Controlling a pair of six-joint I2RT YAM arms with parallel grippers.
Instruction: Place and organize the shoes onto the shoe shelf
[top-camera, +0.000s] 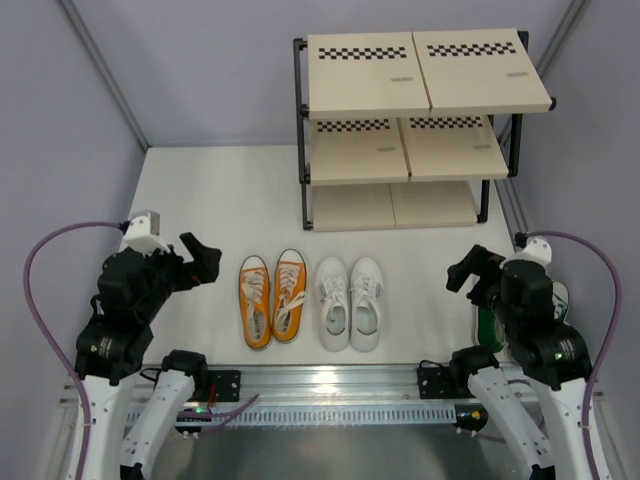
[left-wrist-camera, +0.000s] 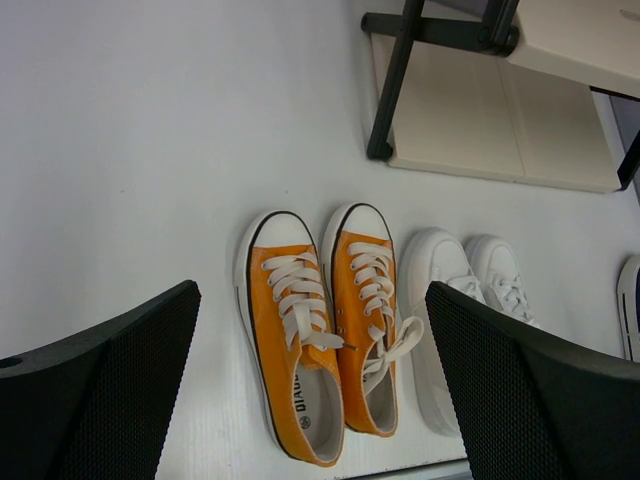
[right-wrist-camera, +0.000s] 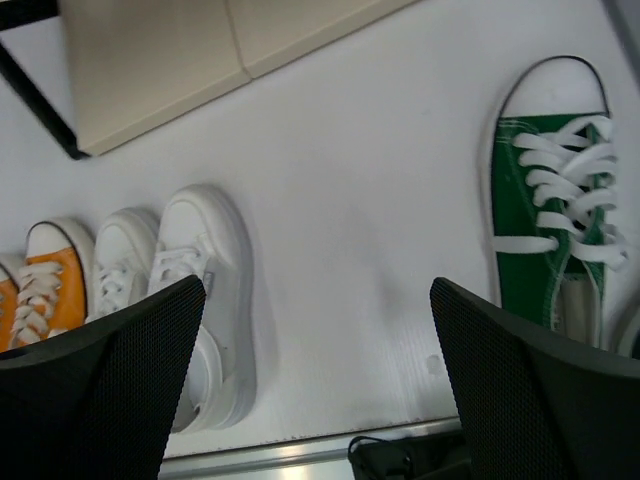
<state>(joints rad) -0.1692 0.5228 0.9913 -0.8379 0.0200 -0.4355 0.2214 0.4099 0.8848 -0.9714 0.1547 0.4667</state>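
Observation:
The green shoe nearer the white pair is next for my right gripper, which should close on its opening's side (top-camera: 486, 319) (right-wrist-camera: 553, 285) facing that pair, below the laces.
The orange pair (top-camera: 272, 300) and the white pair (top-camera: 350, 303) stand side by side on the table, toes toward the shoe shelf (top-camera: 420, 75) at the back right. A green shoe (right-wrist-camera: 545, 200) lies right of the white pair, and my right arm mostly hides it in the top view (top-camera: 485, 325). My left gripper (top-camera: 200, 262) is open and empty, above and left of the orange pair (left-wrist-camera: 300, 340). My right gripper (top-camera: 470, 270) is open and empty, over bare table between the white pair (right-wrist-camera: 205, 290) and the green shoe. All shelf boards are bare.
The shelf's lowest board (left-wrist-camera: 490, 110) rests near table level behind the shoes. A metal rail (top-camera: 330, 385) runs along the near edge between the arm bases. Grey walls close in the left and right sides.

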